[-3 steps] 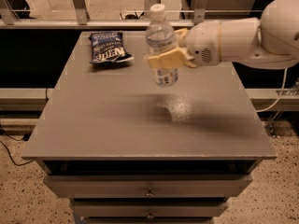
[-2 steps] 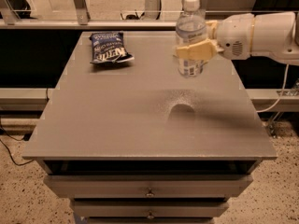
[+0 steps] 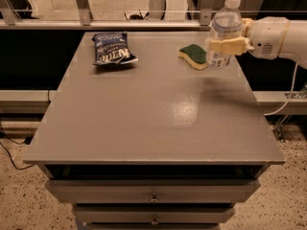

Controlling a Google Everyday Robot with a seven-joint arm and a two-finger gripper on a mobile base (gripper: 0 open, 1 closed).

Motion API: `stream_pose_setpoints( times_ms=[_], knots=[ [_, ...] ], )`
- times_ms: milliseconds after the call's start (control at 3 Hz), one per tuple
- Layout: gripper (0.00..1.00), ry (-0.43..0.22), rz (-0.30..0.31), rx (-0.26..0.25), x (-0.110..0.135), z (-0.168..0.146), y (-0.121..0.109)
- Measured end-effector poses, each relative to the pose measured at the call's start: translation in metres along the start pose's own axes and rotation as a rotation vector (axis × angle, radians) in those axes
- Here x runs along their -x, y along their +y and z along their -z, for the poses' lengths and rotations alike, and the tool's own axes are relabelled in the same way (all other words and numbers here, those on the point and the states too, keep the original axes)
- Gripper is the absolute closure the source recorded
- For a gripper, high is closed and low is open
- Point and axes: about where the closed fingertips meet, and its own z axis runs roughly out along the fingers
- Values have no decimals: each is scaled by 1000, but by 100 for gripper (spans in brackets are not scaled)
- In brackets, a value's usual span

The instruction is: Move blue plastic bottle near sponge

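Note:
My gripper is going to release the plastic bottle standing between the sponge and the grey table's side edge (image 3: 225, 72).
The plastic bottle (image 3: 223, 30), clear with a white cap and printed label, is upright at the table's far right. My gripper (image 3: 228, 45) comes in from the right and is shut on the bottle's middle with its pale yellow fingers (image 3: 225, 46). The bottle's base is held clear above the tabletop. The sponge (image 3: 194, 56), green top over a yellow base, lies flat just left of the bottle, nearly touching it.
A dark blue snack bag (image 3: 113, 48) lies at the far left of the grey table (image 3: 153, 114). The table's right edge is close beside the bottle. Drawers sit below the front edge. A rail and glass run behind the table.
My gripper has carried the bottle from above the table's middle to the far right, beside the sponge. The sponge, hidden behind the arm earlier, now shows.

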Motion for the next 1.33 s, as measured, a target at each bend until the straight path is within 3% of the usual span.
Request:
stream_pose_setpoints(
  times_ms=[333,667,1333],
  knots=[
    [100,-9,-6,-48,-23,13,-33],
    [100,-15,-25,-91,-39,27,-50],
    [100,-50,-76,-112,-63,23,-70]
  ],
)
